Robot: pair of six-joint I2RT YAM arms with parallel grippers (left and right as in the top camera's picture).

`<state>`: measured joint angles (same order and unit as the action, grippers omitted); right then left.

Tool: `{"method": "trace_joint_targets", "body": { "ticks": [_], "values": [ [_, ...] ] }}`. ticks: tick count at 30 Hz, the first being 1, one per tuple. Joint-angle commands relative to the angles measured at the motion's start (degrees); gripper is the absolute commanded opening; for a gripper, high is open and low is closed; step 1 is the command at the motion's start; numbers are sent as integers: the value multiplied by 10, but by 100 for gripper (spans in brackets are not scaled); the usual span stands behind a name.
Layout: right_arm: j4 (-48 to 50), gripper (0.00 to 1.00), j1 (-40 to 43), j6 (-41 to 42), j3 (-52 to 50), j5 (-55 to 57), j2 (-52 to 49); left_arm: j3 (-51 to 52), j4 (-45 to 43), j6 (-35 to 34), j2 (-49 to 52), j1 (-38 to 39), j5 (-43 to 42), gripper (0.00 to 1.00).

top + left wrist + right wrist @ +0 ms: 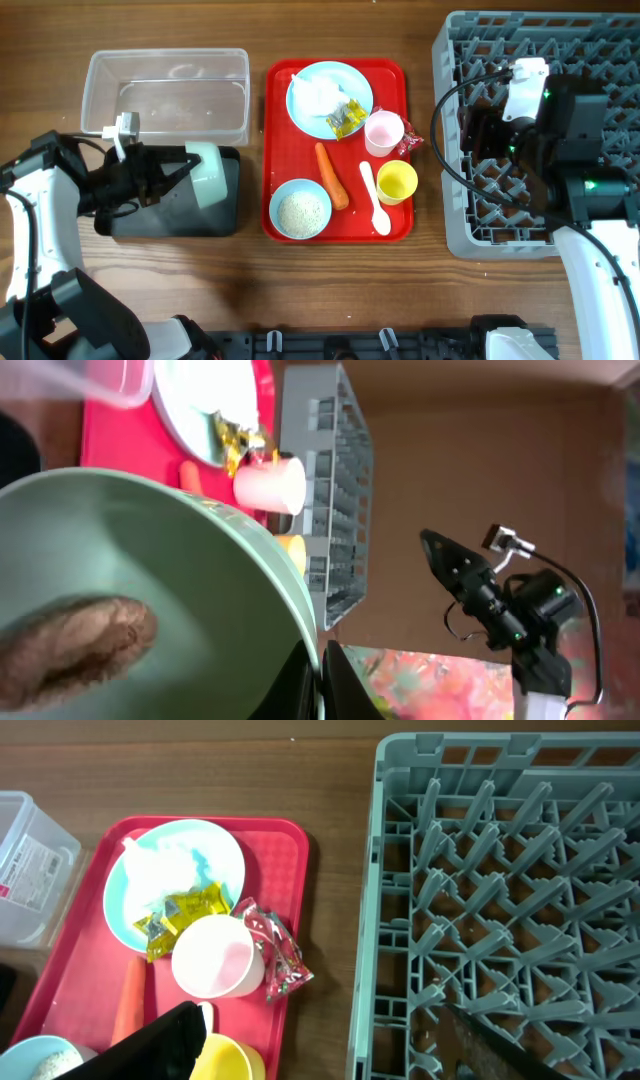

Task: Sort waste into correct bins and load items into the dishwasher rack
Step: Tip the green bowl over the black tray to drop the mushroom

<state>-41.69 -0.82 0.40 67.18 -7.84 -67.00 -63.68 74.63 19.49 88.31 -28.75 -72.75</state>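
Note:
My left gripper needs to release the pale green bowl, now tipped over the black tray, on the red tray point(289, 150) between the rice bowl and the plate.
My left gripper point(190, 170) is shut on the rim of a pale green bowl point(210, 175), held tipped on its side over the black tray point(170, 215). In the left wrist view the jaws point(320, 682) pinch the bowl point(170, 570), and a brown food lump point(75, 645) lies inside it. My right gripper point(330, 1050) is open and empty, hovering over the left edge of the grey rack point(540, 140). On the red tray point(340, 232) are a plate point(330, 98) with tissue point(316, 90) and a yellow wrapper point(347, 121), a carrot point(331, 176), a rice bowl point(300, 210), a pink cup point(383, 132), a yellow cup point(397, 182) and a spoon point(376, 200).
The clear tub point(165, 95) stands behind the black tray, at the far left. A red shiny wrapper point(412, 138) lies at the red tray's right edge, next to the pink cup. Bare wood runs between the red tray and the rack point(500, 870).

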Motion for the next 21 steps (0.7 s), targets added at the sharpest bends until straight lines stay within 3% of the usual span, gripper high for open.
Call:
{"method": "trace_joint_targets", "body": {
  "ticks": [1,14,21],
  "values": [
    [4,77,0,13,7,1,-7,2,0,59,-2,-14,-42,4],
    [2,77,0,13,7,2,-7,2,-17,73,-2,-14,-129,4],
    [-1,77,0,13,7,2,-7,2,-17,26,-2,-14,-157,4]
  ]
}}
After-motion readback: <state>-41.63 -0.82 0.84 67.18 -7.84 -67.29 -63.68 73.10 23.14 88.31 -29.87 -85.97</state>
